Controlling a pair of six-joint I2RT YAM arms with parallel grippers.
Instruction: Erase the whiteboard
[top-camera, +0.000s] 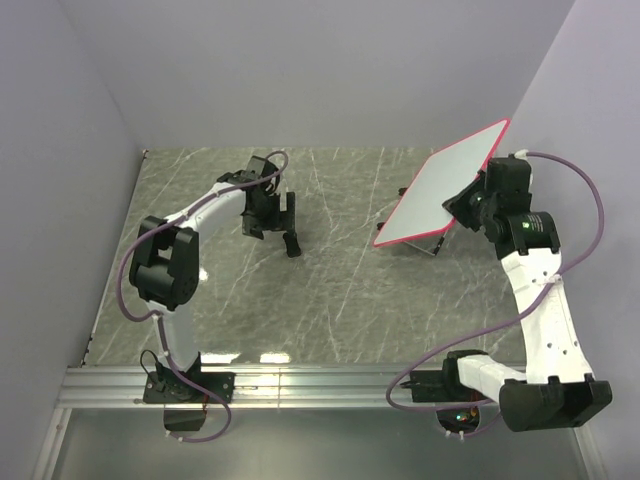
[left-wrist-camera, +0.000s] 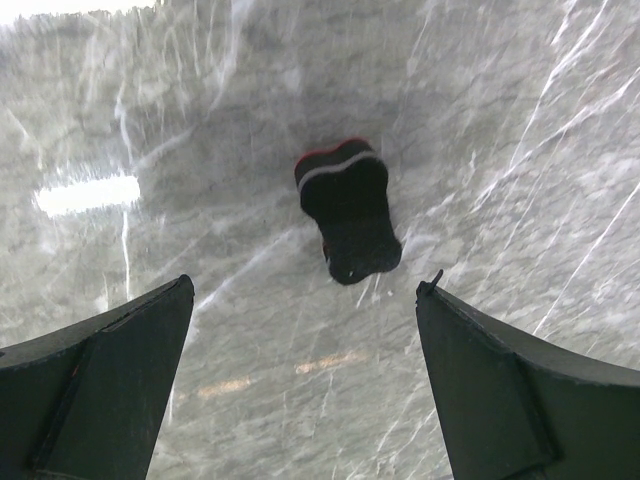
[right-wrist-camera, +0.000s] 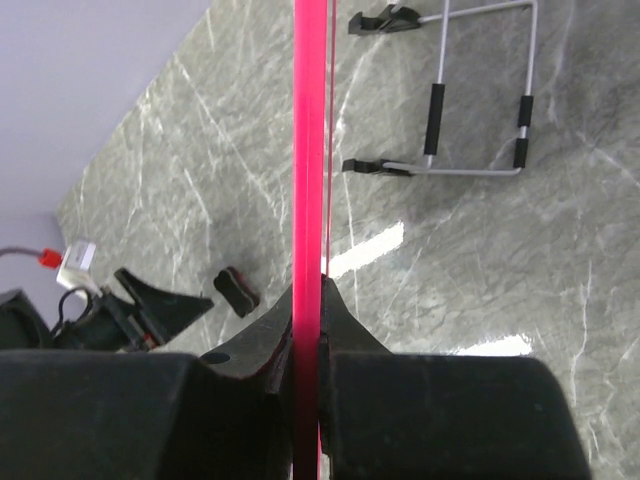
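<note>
My right gripper should release the whiteboard once it rests leaning back on the wire stand with black clips (top-camera: 425, 208) (right-wrist-camera: 470, 95).
The whiteboard (top-camera: 445, 183), white with a red-pink rim, is lifted and tilted above the table at the right. My right gripper (top-camera: 468, 203) is shut on its near edge; in the right wrist view the rim (right-wrist-camera: 308, 150) runs edge-on between the fingers. The small red and black eraser (top-camera: 292, 245) lies on the table; it shows in the left wrist view (left-wrist-camera: 348, 210) and the right wrist view (right-wrist-camera: 237, 290). My left gripper (top-camera: 272, 222) is open and empty, hovering just behind the eraser, with both fingers (left-wrist-camera: 110, 370) spread wide.
A wire stand with black clips (right-wrist-camera: 470, 110) lies on the marble table (top-camera: 320, 300) under the lifted board. Grey walls close in the left, back and right sides. A metal rail (top-camera: 300, 385) runs along the near edge.
</note>
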